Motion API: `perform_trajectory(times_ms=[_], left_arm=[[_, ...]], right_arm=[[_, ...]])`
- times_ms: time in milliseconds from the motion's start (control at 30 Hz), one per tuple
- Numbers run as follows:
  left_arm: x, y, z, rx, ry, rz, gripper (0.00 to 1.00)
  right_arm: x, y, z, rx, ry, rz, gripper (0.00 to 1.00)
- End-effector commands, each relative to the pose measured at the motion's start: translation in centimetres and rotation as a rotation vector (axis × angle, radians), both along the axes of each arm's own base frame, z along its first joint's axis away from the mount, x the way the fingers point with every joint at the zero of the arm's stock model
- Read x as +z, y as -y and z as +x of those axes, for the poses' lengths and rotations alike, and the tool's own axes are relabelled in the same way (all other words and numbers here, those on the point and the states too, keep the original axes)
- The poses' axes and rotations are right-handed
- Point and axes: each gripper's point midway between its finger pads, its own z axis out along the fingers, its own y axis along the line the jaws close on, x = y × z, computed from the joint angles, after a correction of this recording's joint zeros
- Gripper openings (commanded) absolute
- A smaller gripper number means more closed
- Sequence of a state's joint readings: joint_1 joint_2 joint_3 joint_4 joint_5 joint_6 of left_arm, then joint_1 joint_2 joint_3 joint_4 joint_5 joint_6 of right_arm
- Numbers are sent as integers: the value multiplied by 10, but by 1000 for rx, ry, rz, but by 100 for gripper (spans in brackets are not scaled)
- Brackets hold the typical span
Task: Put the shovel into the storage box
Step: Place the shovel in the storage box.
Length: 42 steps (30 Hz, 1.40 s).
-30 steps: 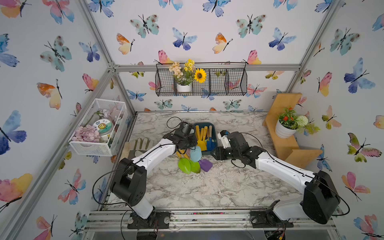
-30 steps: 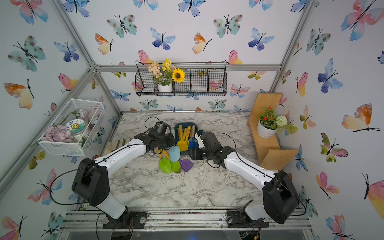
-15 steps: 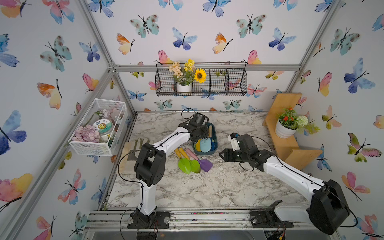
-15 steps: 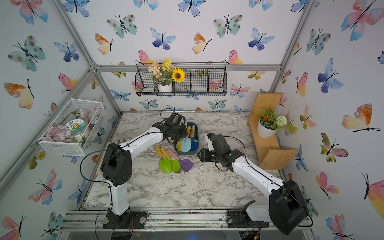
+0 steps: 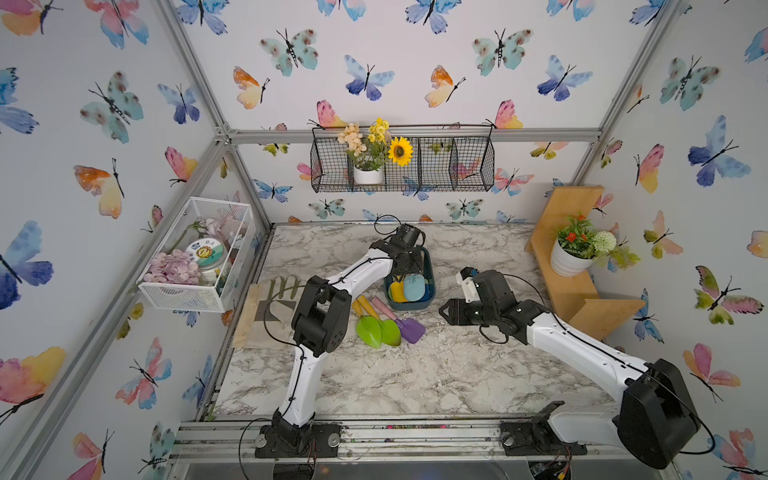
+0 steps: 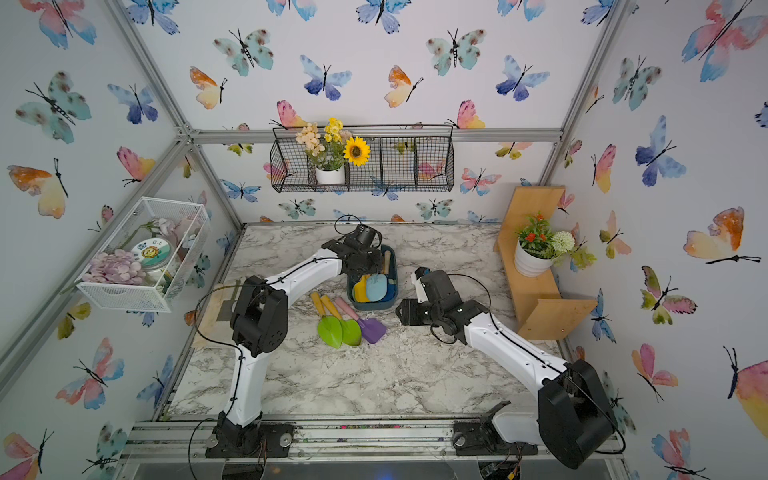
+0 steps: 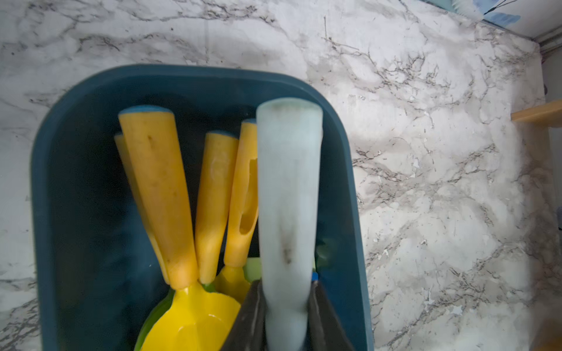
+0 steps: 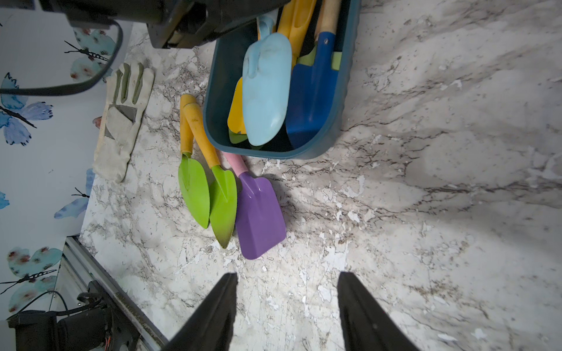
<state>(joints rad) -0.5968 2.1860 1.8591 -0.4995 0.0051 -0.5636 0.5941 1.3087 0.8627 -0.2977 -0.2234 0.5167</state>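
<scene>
My left gripper has the light blue shovel. I will let go of it between the yellow shovels and the dark blue shovel (image 5: 409,285) (image 7: 260,304) in the storage box.
The storage box (image 5: 409,306) (image 6: 372,306) (image 7: 45,188) (image 8: 213,100) is a dark teal tub mid-table. My left gripper (image 7: 286,285) (image 5: 409,266) hangs over it, shut on the pale handle of a light blue shovel (image 7: 289,188). That shovel's blade (image 5: 414,287) (image 6: 377,286) (image 8: 267,88) lies inside the box, on top of yellow shovels (image 7: 188,322) and next to a dark blue one (image 8: 313,91). My right gripper (image 8: 287,275) (image 5: 444,311) (image 6: 399,311) stands open and empty, low over the table to the right of the box.
Two green shovels (image 5: 370,328) (image 8: 194,191) and a purple one (image 5: 409,328) (image 8: 260,215) lie on the marble in front of the box. A work glove (image 5: 274,299) (image 8: 121,118) lies left. A wooden shelf with a potted plant (image 5: 573,249) stands right; a white mesh basket (image 5: 195,253) hangs on the left wall.
My left gripper carried the light blue shovel from in front of the box to over it, and the blade now lies inside. My right gripper drew back from the box.
</scene>
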Motion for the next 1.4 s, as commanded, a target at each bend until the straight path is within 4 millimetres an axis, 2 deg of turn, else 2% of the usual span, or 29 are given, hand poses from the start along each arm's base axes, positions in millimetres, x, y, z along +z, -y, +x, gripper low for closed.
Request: perform_trajectory(times_ms=[0,600,767,933,1133,1367], left_arm=[[-3,-3,9,-1,26,47,10],[-34,-13,14,7,19,139,12],[-37,-14,11,6,9,143,16],[-40,-16,7,8,-3,142,29],[-31,-16,4,8,4,133,40],[2,-18,-8,-3,45,100,41]], right_arm=[[-3,9,-1,-32,-11,-19,57],[-10,7,0,-37,-38,-18,57],[-12,7,0,-41,-43,-18,57],[-13,6,0,-41,-47,-13,57],[-12,6,-2,-40,-47,-9,57],[-10,6,-1,-35,-37,-8,58]])
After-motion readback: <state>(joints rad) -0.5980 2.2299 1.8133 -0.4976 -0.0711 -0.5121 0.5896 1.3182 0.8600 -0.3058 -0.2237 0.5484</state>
